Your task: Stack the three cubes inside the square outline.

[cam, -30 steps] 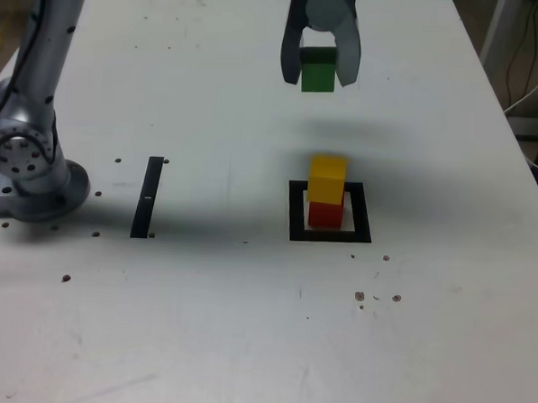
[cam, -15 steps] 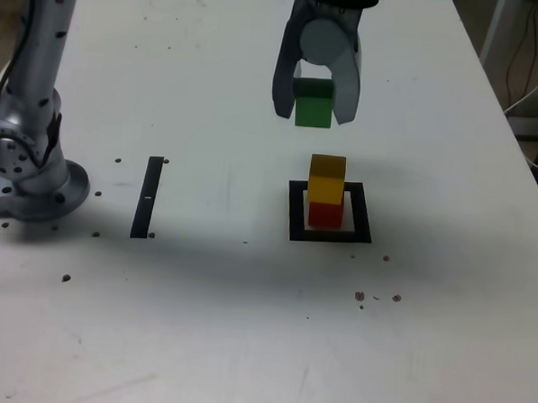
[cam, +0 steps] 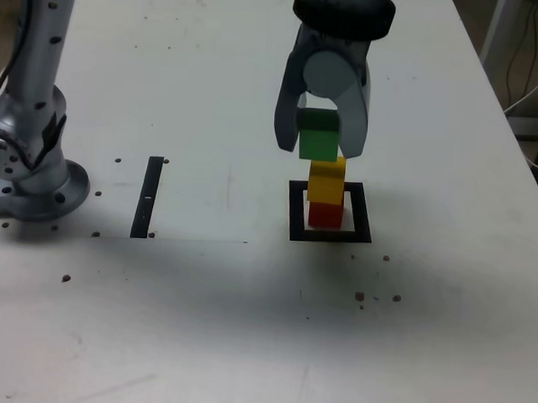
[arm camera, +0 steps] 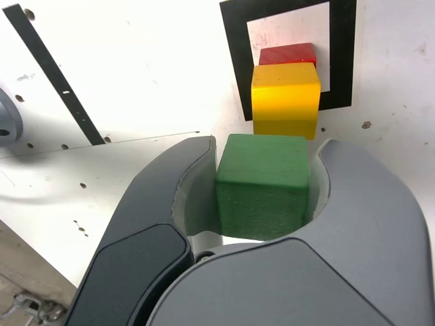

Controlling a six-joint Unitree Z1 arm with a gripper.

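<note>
Next, my gripper lets go of the green cube on top of the yellow cube (cam: 335, 158) (arm camera: 285, 109), so that it is the highest of the stack.
My gripper (cam: 321, 143) is shut on the green cube (cam: 319, 136), which hangs just above and slightly behind the stack. The yellow cube (cam: 326, 179) sits on the red cube (cam: 324, 214), and that red cube rests on the pale centre of the black square outline (cam: 329, 234). In the wrist view the green cube (arm camera: 263, 185) fills the space between the two grey fingers (arm camera: 170, 204). Beyond it lie the yellow cube (arm camera: 285, 100), a sliver of the red cube (arm camera: 287, 53) and the square outline (arm camera: 233, 47).
A narrow black strip (cam: 148, 196) lies on the white table (cam: 199, 324) at the exterior view's left of the outline. The arm's grey base (cam: 32, 166) stands at the far left. Small dark specks dot the table. Cables hang past the right edge.
The gripper has come forward on the level with the green cube, from well behind the stack to just above the yellow cube. The red and yellow cubes have stayed put.
</note>
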